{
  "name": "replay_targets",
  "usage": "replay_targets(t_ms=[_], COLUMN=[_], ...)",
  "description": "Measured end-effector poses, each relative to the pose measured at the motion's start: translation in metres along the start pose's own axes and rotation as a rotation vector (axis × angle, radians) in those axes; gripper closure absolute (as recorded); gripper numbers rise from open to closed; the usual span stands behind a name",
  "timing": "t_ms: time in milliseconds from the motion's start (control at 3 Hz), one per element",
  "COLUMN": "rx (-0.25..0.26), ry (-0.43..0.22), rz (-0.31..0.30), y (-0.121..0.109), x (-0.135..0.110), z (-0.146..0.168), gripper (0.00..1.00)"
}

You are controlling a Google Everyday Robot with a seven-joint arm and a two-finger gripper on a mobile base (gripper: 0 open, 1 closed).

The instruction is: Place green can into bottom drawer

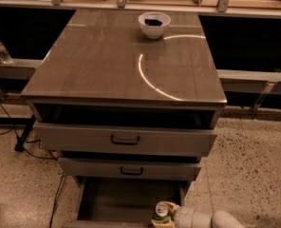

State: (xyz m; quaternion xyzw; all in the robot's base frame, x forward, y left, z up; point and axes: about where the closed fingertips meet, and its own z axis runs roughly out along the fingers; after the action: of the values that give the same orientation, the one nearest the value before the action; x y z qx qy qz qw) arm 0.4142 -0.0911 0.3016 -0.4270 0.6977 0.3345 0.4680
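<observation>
My gripper is holding the green can and will let go of it on the middle of the open bottom drawer's dark bottom (135,202).
The green can (160,212) stands upright at the bottom edge of the camera view, its silver top showing. It is in the front right part of the open bottom drawer (126,201), which has a dark flat floor and grey side walls. My gripper (165,215) comes in from the lower right on a white arm and is shut on the green can. Whether the can rests on the drawer floor cannot be told.
Two wider handled drawers (125,140) sit above, both pulled partly out. A white bowl (154,23) with dark contents stands at the back of the cabinet top. A plastic bottle (0,49) is at far left. Cables (17,141) lie on the speckled floor to the left.
</observation>
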Motion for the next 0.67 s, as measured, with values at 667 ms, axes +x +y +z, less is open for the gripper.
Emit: replay_targets(t_ms=[667], rx=[0.033], ry=[-0.069], rz=[0.017], y=[-0.03], x=[0.022], z=[0.064], gripper=[1.0])
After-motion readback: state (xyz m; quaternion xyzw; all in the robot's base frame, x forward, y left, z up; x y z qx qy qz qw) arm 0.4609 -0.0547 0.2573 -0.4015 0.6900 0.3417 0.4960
